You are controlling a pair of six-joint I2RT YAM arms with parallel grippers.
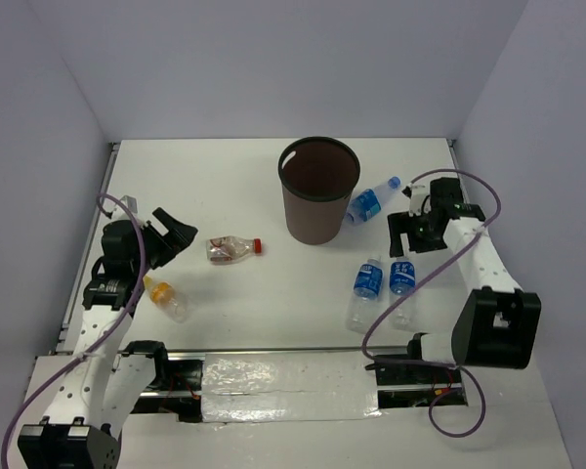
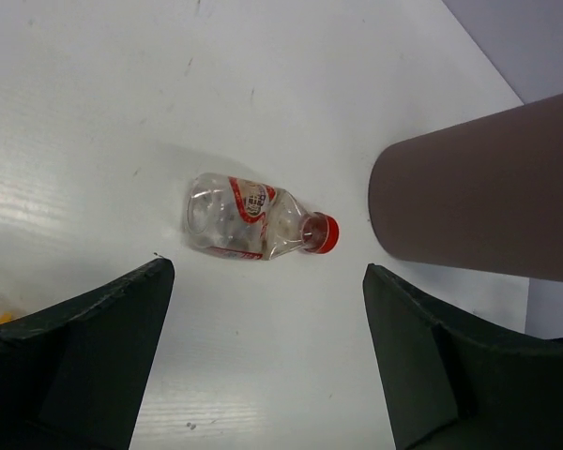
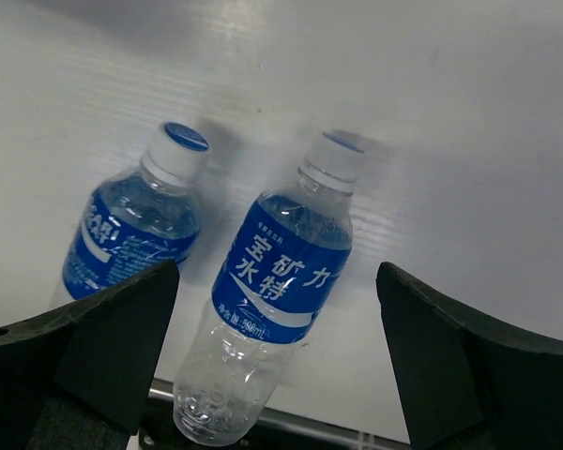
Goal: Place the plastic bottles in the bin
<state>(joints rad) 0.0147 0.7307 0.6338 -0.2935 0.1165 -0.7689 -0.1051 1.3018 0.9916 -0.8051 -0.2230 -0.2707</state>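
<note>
The red-capped bottle should be reached next by my left gripper, which will close on the bottle's body [image 1: 223, 250] [image 2: 229, 217], toward the end away from its cap.
The dark brown bin [image 1: 318, 195] stands at the back middle; its wall shows in the left wrist view [image 2: 479, 197]. A red-capped bottle [image 1: 234, 249] lies left of it, ahead of my open, empty left gripper [image 1: 181, 234] and beyond its jaws [image 2: 253, 220] [image 2: 263, 375]. An orange-capped bottle [image 1: 164, 297] lies near the left arm. One blue-label bottle [image 1: 371, 202] lies against the bin's right side. Two more [image 1: 367, 281] [image 1: 402, 278] lie side by side below my open right gripper [image 1: 410, 242]. One of them [image 3: 281, 281] lies beyond the jaws [image 3: 277, 361], untouched; the other [image 3: 131, 230] is left of it.
White table with grey walls on three sides. A metal rail and the arm bases run along the near edge [image 1: 293, 376]. A purple cable [image 1: 410, 293] loops from the right arm over the table near the two bottles.
</note>
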